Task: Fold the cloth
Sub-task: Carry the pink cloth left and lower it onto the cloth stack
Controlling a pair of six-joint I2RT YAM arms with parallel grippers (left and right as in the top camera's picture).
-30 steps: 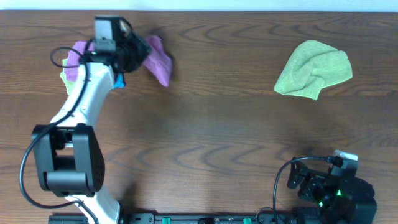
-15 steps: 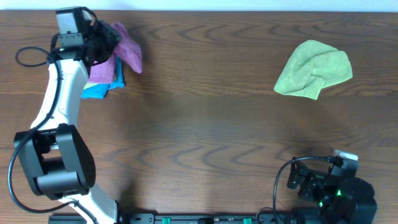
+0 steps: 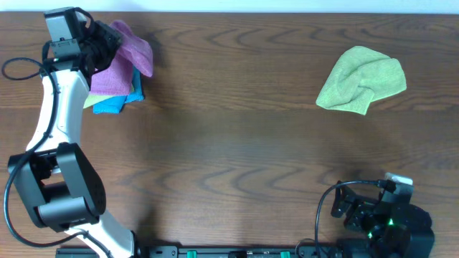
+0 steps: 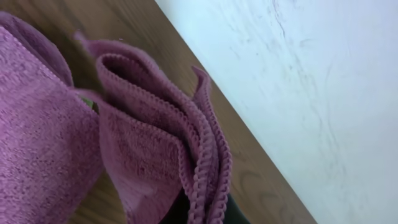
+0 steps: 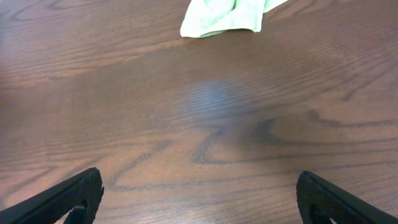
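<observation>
Next, my left gripper lets go of the purple cloth on top of the stack [image 3: 102,71] [image 4: 50,149], over the blue cloth and green edge.
The cloth [image 3: 136,50] is purple and hangs folded from my left gripper [image 3: 107,39] at the far left back of the table, above the right side of a cloth stack. In the left wrist view its doubled hemmed edges [image 4: 186,149] run down into my jaws [image 4: 199,214], which are shut on it. No white tag shows. My right gripper [image 5: 199,199] is open and empty, low over bare wood at the front right; it also shows in the overhead view [image 3: 343,208].
The stack under the left gripper holds another purple cloth [image 3: 107,77] on top, a blue one [image 3: 118,104] and a green edge [image 3: 90,102]. A crumpled lime-green cloth [image 3: 361,80] lies at the back right, also in the right wrist view [image 5: 227,15]. The table's back edge [image 4: 249,130] is close.
My left arm has swung left along the back edge with the purple cloth, from beside the stack to over it. The right arm has not moved.
</observation>
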